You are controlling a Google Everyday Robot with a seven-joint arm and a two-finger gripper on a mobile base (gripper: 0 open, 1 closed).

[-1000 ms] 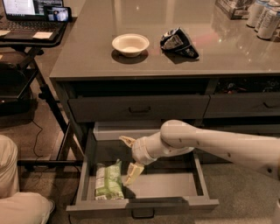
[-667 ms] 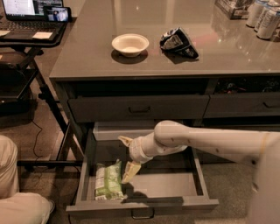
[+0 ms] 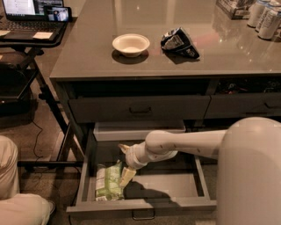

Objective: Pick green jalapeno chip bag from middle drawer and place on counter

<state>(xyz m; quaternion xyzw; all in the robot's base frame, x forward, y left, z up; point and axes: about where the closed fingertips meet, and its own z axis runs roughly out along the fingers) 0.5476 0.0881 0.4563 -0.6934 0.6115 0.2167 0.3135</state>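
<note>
The robot's gripper will next move over the middle part [image 3: 113, 179] of the green jalapeno chip bag in the open drawer and close there.
The green jalapeno chip bag [image 3: 108, 181] lies flat in the left part of the open middle drawer [image 3: 145, 205], which is pulled out below the counter [image 3: 145, 57]. My gripper [image 3: 124, 172] reaches down into the drawer from the right. Its pale fingers [image 3: 127, 176] sit at the bag's right edge and upper corner. The arm [image 3: 189, 143] stretches in from the right, over the drawer.
A white bowl [image 3: 131, 44] and a black-and-silver chip bag [image 3: 179, 42] sit on the counter. Cans [image 3: 265, 17] stand at the back right. A laptop [image 3: 30, 12] on a black stand is at the left. A closed drawer [image 3: 139, 108] is above the open one.
The arm has shifted left and lowered a little, bringing the gripper closer to the bag's right edge. The bag has not moved.
</note>
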